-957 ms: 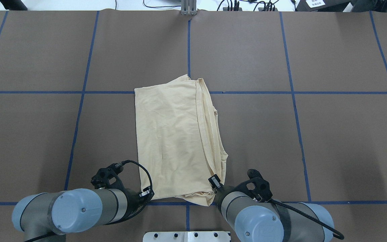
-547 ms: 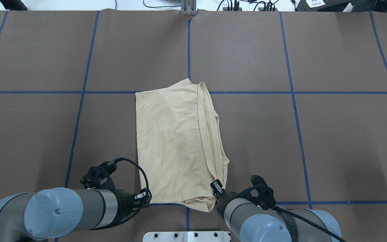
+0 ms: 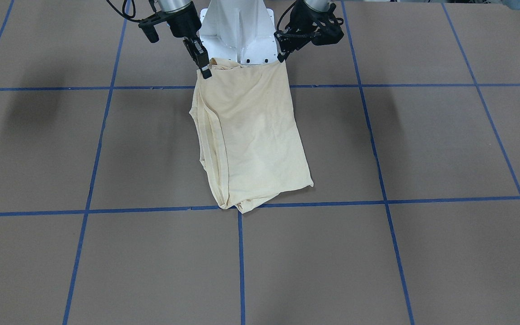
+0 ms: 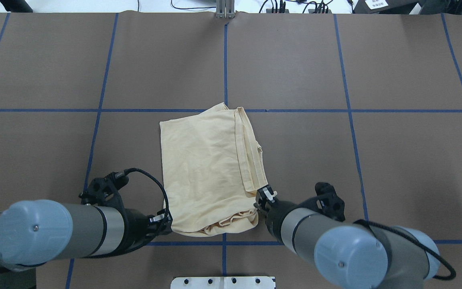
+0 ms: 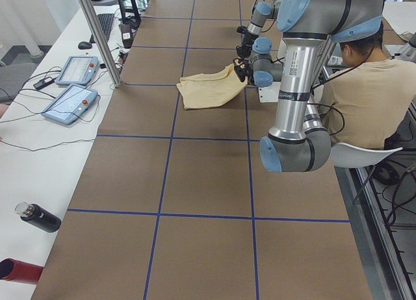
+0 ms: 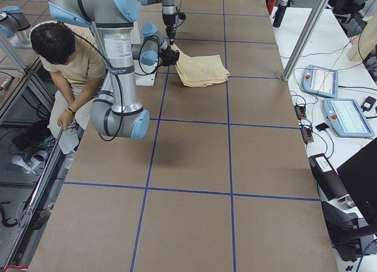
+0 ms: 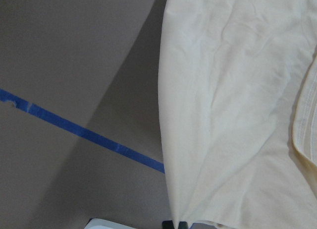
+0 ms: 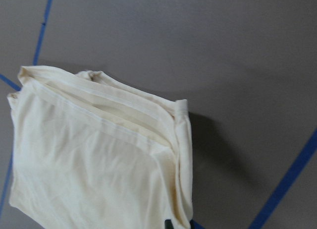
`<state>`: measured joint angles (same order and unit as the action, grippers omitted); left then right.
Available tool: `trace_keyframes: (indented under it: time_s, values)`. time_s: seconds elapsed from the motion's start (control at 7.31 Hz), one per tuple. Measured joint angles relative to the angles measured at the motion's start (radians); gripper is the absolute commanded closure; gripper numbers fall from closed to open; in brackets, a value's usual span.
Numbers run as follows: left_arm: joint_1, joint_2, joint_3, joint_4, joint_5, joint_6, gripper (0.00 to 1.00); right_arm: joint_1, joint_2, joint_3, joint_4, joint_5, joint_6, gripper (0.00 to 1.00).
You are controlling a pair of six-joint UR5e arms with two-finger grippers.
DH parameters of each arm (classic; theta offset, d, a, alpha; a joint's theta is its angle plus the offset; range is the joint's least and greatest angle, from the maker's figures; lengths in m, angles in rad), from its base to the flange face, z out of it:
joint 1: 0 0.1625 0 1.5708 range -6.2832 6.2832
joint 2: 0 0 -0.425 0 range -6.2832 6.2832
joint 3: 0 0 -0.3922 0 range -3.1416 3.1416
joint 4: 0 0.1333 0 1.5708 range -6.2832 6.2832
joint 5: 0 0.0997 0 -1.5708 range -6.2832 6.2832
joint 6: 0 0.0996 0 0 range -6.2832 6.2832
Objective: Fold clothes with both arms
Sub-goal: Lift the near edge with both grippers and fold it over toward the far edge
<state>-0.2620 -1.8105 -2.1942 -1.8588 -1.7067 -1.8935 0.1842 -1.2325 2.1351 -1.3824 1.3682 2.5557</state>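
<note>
I need to let the near corner of the cream-yellow shirt go from my left gripper beside the blue tape, just short of the shirt's far corner (image 3: pixel 313 199).
The cream-yellow shirt (image 4: pixel 207 168) lies folded into a long rectangle at the table's middle, print hidden; it also shows in the front view (image 3: pixel 251 131). My left gripper (image 4: pixel 163 223) is shut on its near-left corner, seen at the right in the front view (image 3: pixel 282 57). My right gripper (image 4: pixel 264 198) is shut on its near-right corner (image 3: pixel 205 71). Both corners are raised off the table, and the near hem sags between them. The cloth hangs below each wrist camera (image 7: pixel 233 115) (image 8: pixel 89 164).
The brown table carries a blue tape grid (image 4: pixel 225 60). The white pedestal base (image 4: pixel 223 281) sits just behind the grippers. A seated person (image 5: pixel 370 99) is beside the robot. Control tablets (image 5: pixel 71 86) and bottles (image 5: pixel 39 217) lie along the far edge.
Both grippers have lifted the shirt's near edge. The right gripper has moved farther forward than the left. The far end has stayed on the table.
</note>
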Motion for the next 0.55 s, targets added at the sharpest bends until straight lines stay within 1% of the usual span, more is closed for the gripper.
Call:
trace_keyframes:
  time_s: [0.14,0.27,0.55]
  values:
    - [-0.065,-0.012,0.028,0.000,-0.035,0.070,1.00,0.103,0.055,-0.064,-0.002,0.118,-0.039,1.00]
    - [-0.126,-0.039,0.079,-0.003,-0.064,0.130,1.00,0.190,0.118,-0.153,0.001,0.210,-0.097,1.00]
    - [-0.226,-0.112,0.192,-0.011,-0.098,0.212,1.00,0.308,0.238,-0.349,0.012,0.334,-0.193,1.00]
